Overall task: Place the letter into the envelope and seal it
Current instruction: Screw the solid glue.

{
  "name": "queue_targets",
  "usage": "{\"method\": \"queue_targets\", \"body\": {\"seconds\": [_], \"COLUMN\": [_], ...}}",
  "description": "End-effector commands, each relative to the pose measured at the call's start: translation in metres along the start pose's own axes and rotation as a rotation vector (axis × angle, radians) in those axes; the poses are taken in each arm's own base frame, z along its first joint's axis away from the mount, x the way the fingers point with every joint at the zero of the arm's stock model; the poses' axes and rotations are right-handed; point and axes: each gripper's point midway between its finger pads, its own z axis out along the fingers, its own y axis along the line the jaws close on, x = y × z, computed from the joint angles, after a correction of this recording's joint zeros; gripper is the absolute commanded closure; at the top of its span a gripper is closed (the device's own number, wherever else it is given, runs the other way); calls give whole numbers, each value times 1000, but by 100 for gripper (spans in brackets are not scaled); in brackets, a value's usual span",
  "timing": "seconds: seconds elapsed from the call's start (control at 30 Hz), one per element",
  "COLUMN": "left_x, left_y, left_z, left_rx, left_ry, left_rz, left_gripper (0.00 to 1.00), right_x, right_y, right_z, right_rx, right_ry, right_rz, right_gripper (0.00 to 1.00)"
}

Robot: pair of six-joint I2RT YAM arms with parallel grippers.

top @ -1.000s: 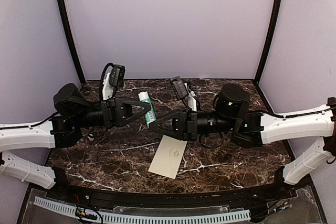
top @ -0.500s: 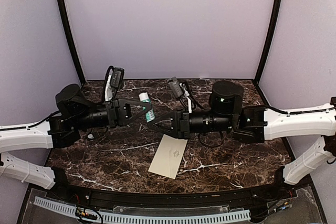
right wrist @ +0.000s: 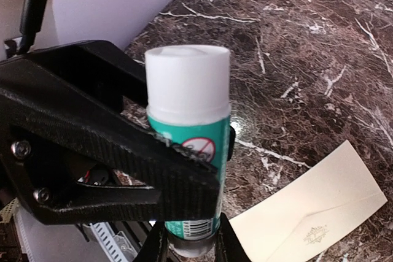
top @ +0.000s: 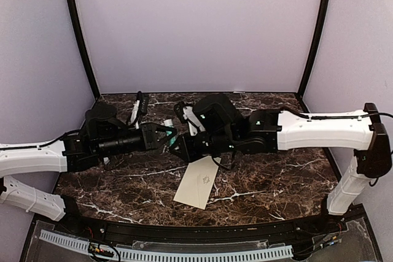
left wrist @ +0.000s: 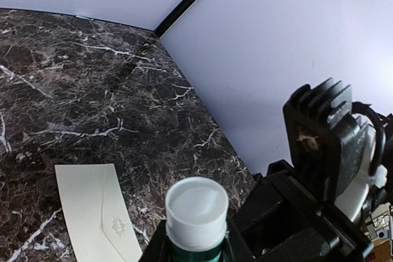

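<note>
My right gripper's camera mount is leaning close beside my left gripper, so my right gripper should open, back away, turn and take the glue stick's barcode end (right wrist: 193, 231).
The cream envelope (top: 198, 182) lies flat on the marble table, flap folded down, with a small central mark; it also shows as the envelope (left wrist: 92, 207) and the envelope (right wrist: 313, 213). The letter is out of view. A green glue stick (top: 171, 134) with a white cap hangs above the table between both arms. My left gripper (top: 164, 135) is shut across the green body of the glue stick (right wrist: 189, 121), one black finger (right wrist: 110, 121) lying over it. My right gripper (right wrist: 189, 240) is shut on its barcode end. From the left wrist, the white cap (left wrist: 196, 208) rises from between my left gripper (left wrist: 195, 248) fingers.
The right arm's black wrist and camera mount (left wrist: 325, 145) crowd close beside the left gripper. Lilac walls enclose the dark marble table (top: 276, 176) on three sides. A white perforated strip (top: 166, 253) runs along the near edge.
The right arm has swung in toward the left and rolled over, and its gripper now clamps the stick's bottom end. The left gripper has shifted slightly lower with the stick. The envelope has not moved.
</note>
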Motion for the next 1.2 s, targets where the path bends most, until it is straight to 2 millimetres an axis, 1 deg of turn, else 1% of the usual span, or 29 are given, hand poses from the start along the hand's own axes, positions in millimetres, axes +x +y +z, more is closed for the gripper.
{"method": "queue_targets", "body": {"seconds": [0.0, 0.13, 0.23, 0.37, 0.43, 0.47, 0.63, 0.67, 0.7, 0.73, 0.77, 0.8, 0.83, 0.87, 1.0, 1.03, 1.07, 1.1, 1.13, 1.17], "left_x": [19, 27, 29, 27, 24, 22, 9, 5, 3, -1, -3, -6, -10, -12, -21, -23, -24, -25, -25, -24], "left_y": [0, 6, 7, 6, 3, -1, -4, 0, 0, 7, 5, 12, 7, 10, -5, -11, -15, -23, -26, -34], "left_z": [6, 11, 12, 13, 12, 12, 6, 5, 4, 2, 0, -2, -5, -8, -17, -21, -23, -28, -31, -36], "left_rx": [7, 9, 9, 18, 40, 58, 103, 99, 107, 98, 121, 116, 151, 154, 199, 216, 229, 262, 277, 312], "left_ry": [58, 72, 78, 68, 53, 45, 17, 7, 6, -4, -7, -18, -30, -38, -53, -54, -58, -59, -58, -52], "left_rz": [-82, -126, -135, -146, -157, -160, -183, -181, -179, -185, -186, -198, -190, -185, -106, -90, -68, -47, -29, -9], "left_gripper": [100, 100, 100, 100, 100, 100, 100, 100, 100, 100, 100, 100, 100, 100, 100, 100, 100, 100, 100, 100], "right_x": [-18, -13, -11, -15, -19, -24, -25, -25, -25, -25, -25, -25, -25, -24, -26, -27, -28, -30, -30, -33], "right_y": [-27, -28, -26, -19, -14, -9, 6, 11, 12, 15, 18, 22, 25, 27, 36, 35, 37, 39, 39, 42], "right_z": [16, 30, 33, 25, 18, 12, -5, -8, -12, -16, -20, -25, -28, -31, -50, -55, -60, -66, -70, -75], "right_rx": [223, 269, 265, 220, 189, 165, 54, 23, 2, -24, -51, -80, -110, -136, -261, -290, -326, -364, -395, -433], "right_ry": [-67, -50, -48, -70, -86, -105, -135, -141, -149, -158, -163, -171, -173, -174, -203, -210, -219, -229, -232, -243], "right_rz": [-12, -15, -6, -5, -11, -12, -8, -7, -5, -2, 0, -1, -1, -2, 11, 17, 22, 27, 37, 47], "right_gripper": [92, 92, 92, 92, 89, 88, 75, 72, 68, 64, 59, 56, 52, 48, 36, 34, 32, 31, 30, 29]}}
